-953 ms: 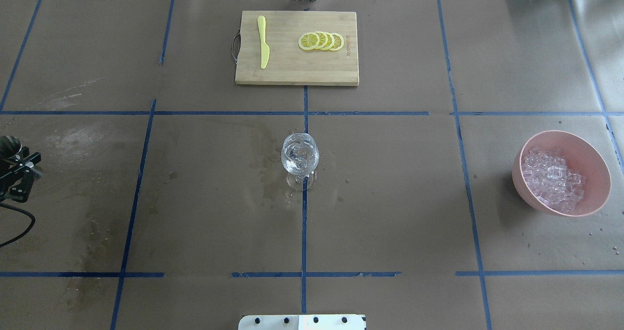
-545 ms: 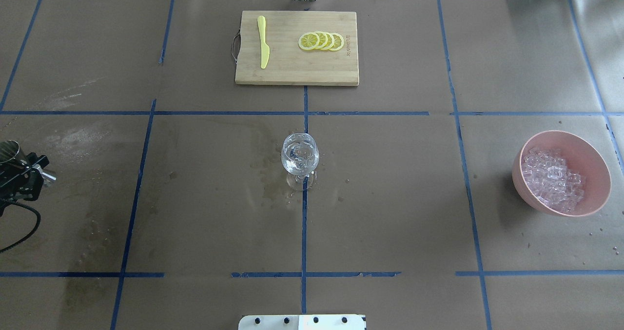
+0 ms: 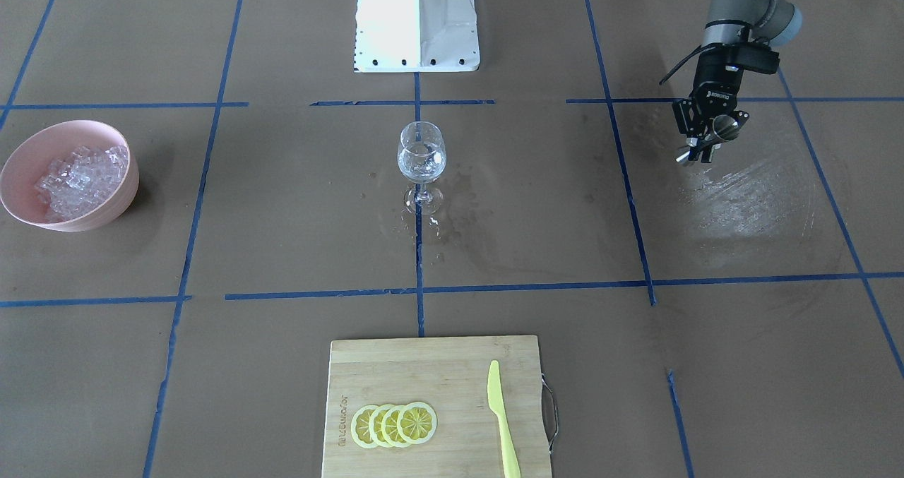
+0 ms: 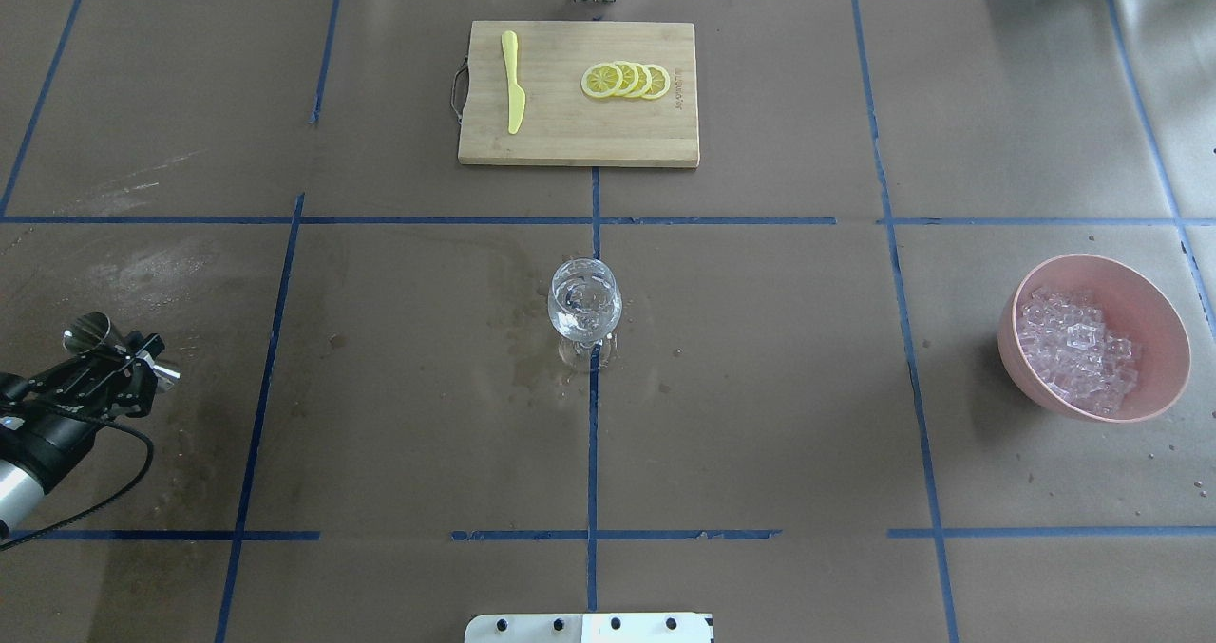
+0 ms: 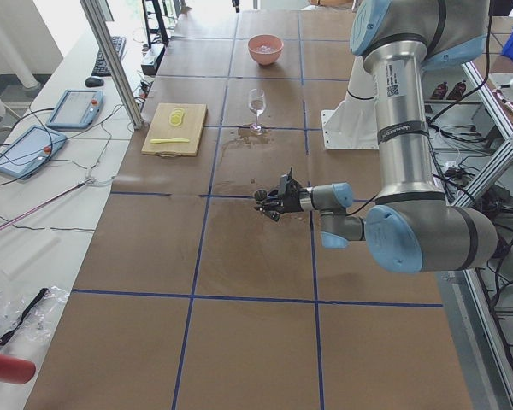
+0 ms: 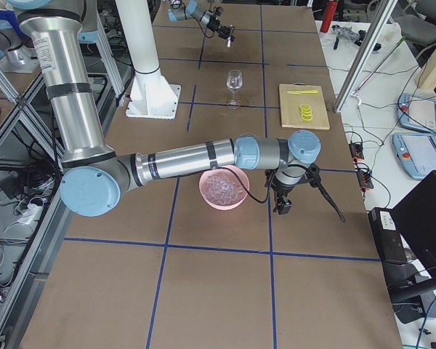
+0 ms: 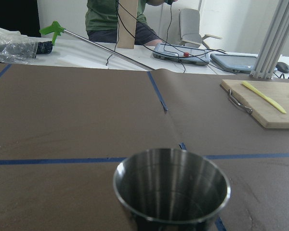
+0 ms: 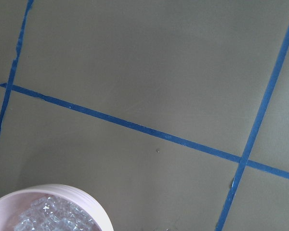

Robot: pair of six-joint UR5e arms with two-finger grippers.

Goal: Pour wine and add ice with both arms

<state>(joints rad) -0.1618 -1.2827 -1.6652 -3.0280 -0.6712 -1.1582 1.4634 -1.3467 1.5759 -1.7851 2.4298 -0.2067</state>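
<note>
Next, my left gripper sets the steel jigger, now held upright above the table, down and releases it on the table (image 3: 669, 164), in the spot between the blue tape line and the shiny patch.
A clear wine glass (image 4: 585, 306) with clear contents stands upright at the table's middle, also in the front view (image 3: 421, 157). My left gripper (image 4: 125, 356) is shut on a steel jigger (image 3: 719, 128) and holds it upright above the table, far to the glass's left. The left wrist view shows the jigger's open cup (image 7: 172, 190). The ice (image 4: 1078, 349) lies heaped in a pink bowl (image 4: 1154, 306) at the far right. My right gripper (image 6: 282, 206) shows only in the right side view, just beyond the bowl (image 6: 223, 190); I cannot tell whether it is open.
A wooden cutting board (image 4: 570, 135) at the far side carries lemon slices (image 4: 625, 80) and a yellow knife (image 4: 513, 83). Wet stains surround the glass's foot. The white robot base (image 3: 417, 19) stands at the near edge. The right arm stretches high above the table.
My left gripper with the jigger has moved right from the table's left edge and toward the robot's side; more of the arm shows. The glass and bowl have not moved.
</note>
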